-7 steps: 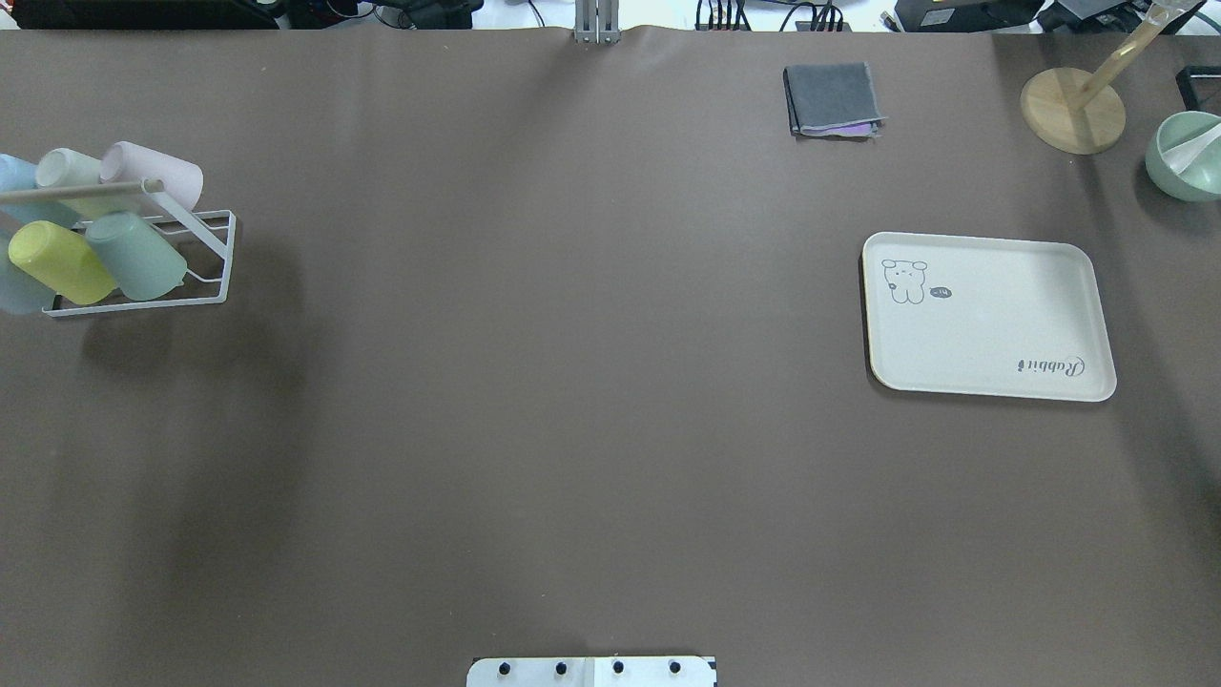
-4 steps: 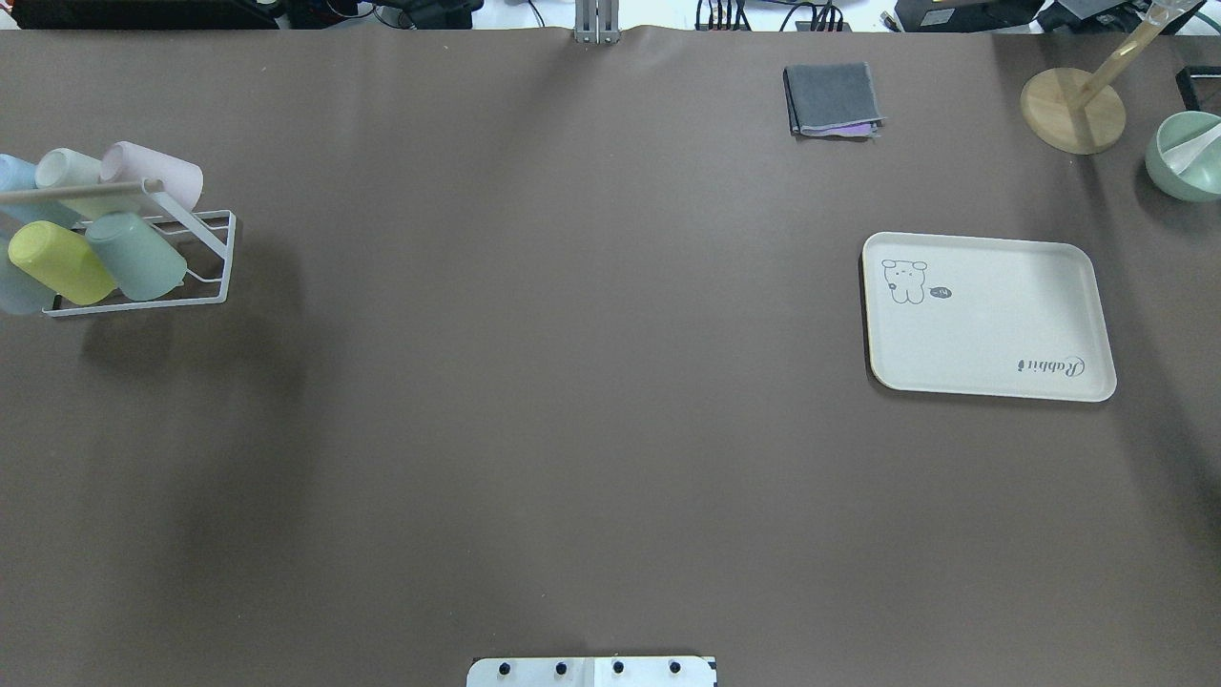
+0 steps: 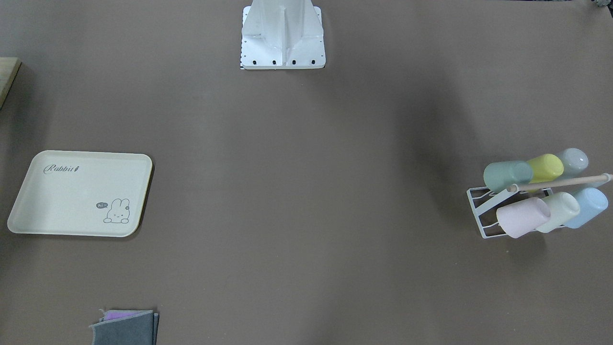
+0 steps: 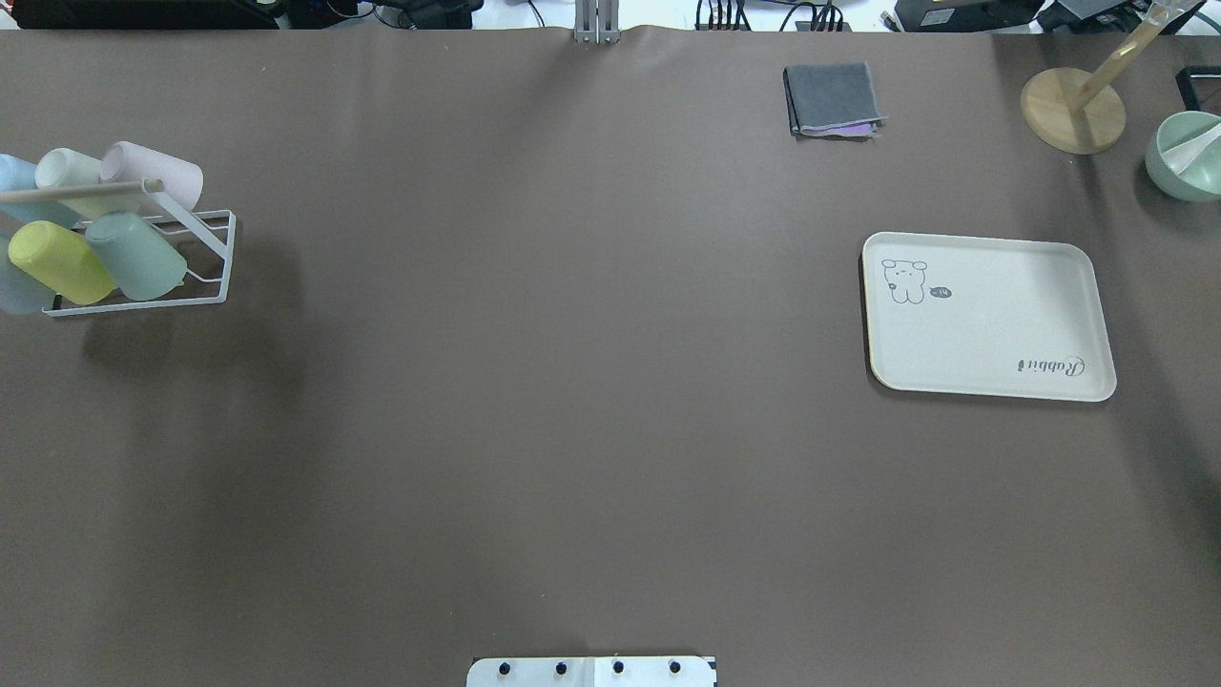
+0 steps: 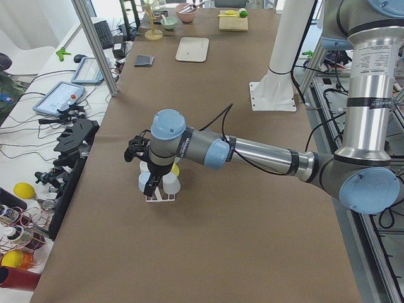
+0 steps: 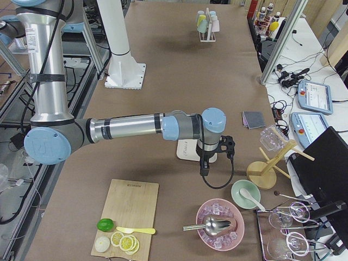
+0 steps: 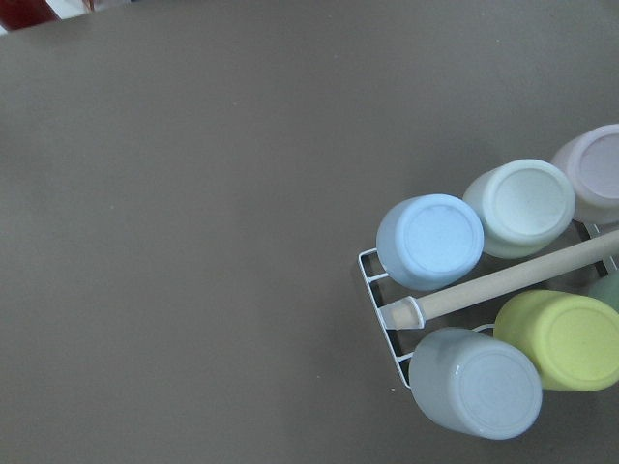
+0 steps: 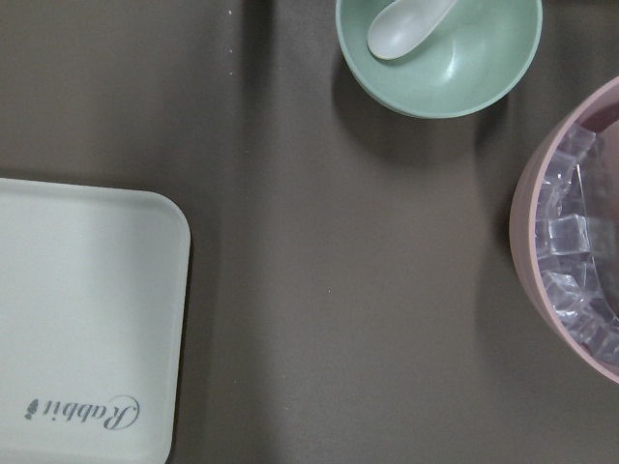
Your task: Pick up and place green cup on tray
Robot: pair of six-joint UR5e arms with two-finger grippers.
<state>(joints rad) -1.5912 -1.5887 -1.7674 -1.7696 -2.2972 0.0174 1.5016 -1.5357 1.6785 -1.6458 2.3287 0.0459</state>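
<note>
My right gripper will grip the short outer edge of the tray (image 3: 26, 180) (image 8: 178, 372), next to the Rabbit lettering.
The green cup (image 4: 138, 256) lies tilted on a white wire rack (image 4: 208, 292) at the table's left, beside a yellow cup (image 4: 59, 262), with pink, cream and blue cups behind. It also shows in the front view (image 3: 506, 175). The tray (image 4: 987, 315) lies flat and bare at the right, its corner in the right wrist view (image 8: 77, 319). My left gripper (image 5: 156, 180) hangs above the rack. My right gripper (image 6: 227, 145) hangs past the tray's outer end. I cannot tell whether either is open or shut.
A folded grey cloth (image 4: 832, 98) lies at the far edge. A wooden stand (image 4: 1073, 110) and a green bowl with a spoon (image 4: 1188, 157) stand far right. A pink bowl of ice (image 8: 580, 251) and a cutting board (image 6: 130, 217) lie beyond the tray.
</note>
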